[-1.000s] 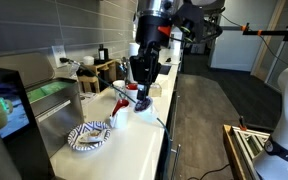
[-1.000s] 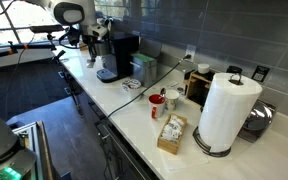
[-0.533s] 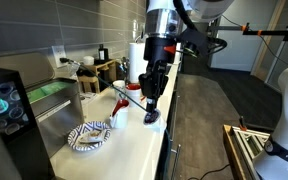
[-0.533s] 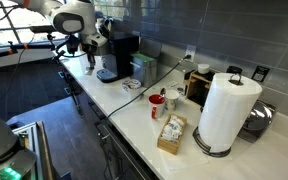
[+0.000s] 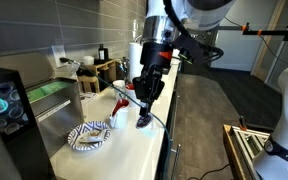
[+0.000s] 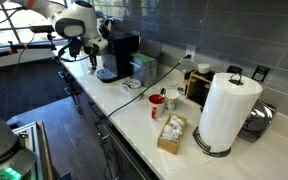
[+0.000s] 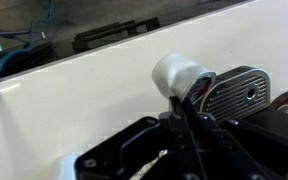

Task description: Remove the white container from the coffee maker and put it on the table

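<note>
The robot's gripper will set the small white container, now held well above the white table, down on the bare white table [image 5: 116,160] in front of the patterned plate.
My gripper [image 5: 142,116] is shut on the small white container [image 5: 144,120] and holds it well above the white table [image 5: 134,152], near its front edge. In the wrist view the pale round container [image 7: 176,72] sits pinched at the tips of my dark fingers [image 7: 189,125], well above the countertop [image 7: 84,100]. The black coffee maker [image 5: 4,105] with its glowing teal screen stands close beside my gripper, at the near left. In the other exterior view [image 6: 117,55] my gripper [image 6: 90,62] hangs just beside it; the container is too small to make out there.
A white mug with a red handle [image 5: 120,108] stands farther back along the counter, away from my gripper. A patterned plate [image 5: 89,136] lies on the counter, and the steel bin [image 5: 54,95] is behind it. A paper-towel roll [image 6: 224,110] and a small box [image 6: 171,133] stand far along. A perforated metal plate [image 7: 239,90] shows beside the container.
My gripper has come down from above the mug towards the counter's front edge with the container in it, then shifted slightly sideways.
</note>
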Robot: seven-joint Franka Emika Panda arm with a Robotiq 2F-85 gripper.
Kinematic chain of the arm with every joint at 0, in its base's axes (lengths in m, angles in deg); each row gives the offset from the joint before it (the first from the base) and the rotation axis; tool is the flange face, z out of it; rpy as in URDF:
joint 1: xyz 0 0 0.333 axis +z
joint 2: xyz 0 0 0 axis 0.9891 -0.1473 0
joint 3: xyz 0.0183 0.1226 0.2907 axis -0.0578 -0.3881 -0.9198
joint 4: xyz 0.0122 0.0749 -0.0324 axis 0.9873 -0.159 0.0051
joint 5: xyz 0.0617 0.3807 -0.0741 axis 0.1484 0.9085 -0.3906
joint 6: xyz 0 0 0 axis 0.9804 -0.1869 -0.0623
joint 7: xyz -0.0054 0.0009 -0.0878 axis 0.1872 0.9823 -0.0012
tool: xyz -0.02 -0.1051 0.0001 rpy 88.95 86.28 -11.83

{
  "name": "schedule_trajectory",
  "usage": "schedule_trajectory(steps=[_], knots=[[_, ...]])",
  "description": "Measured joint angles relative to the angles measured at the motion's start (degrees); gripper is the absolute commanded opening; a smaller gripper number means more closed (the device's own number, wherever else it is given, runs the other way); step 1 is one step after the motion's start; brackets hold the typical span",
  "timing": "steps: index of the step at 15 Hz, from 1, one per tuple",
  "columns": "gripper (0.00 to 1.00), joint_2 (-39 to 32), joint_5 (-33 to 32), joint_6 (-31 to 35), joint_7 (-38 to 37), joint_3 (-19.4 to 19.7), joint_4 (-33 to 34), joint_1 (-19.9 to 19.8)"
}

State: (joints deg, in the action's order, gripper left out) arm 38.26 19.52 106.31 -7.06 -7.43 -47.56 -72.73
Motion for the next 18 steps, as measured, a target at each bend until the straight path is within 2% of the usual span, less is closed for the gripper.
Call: schedule_trajectory(steps=[4,9,12,15,18], knots=[[0.01,-4.34,13.28,12.64,4.98,0.78,-4.9,0.35],[0.01,-9.49,34.99,30.74,15.1,0.49,-7.56,2.91],[0.01,-10.39,46.44,35.48,23.49,-0.03,-7.51,5.03],[0.01,-10.39,53.73,37.99,31.24,-0.36,-7.59,5.96],[0.01,-10.65,60.66,44.77,38.35,-1.3,-7.72,7.0]])
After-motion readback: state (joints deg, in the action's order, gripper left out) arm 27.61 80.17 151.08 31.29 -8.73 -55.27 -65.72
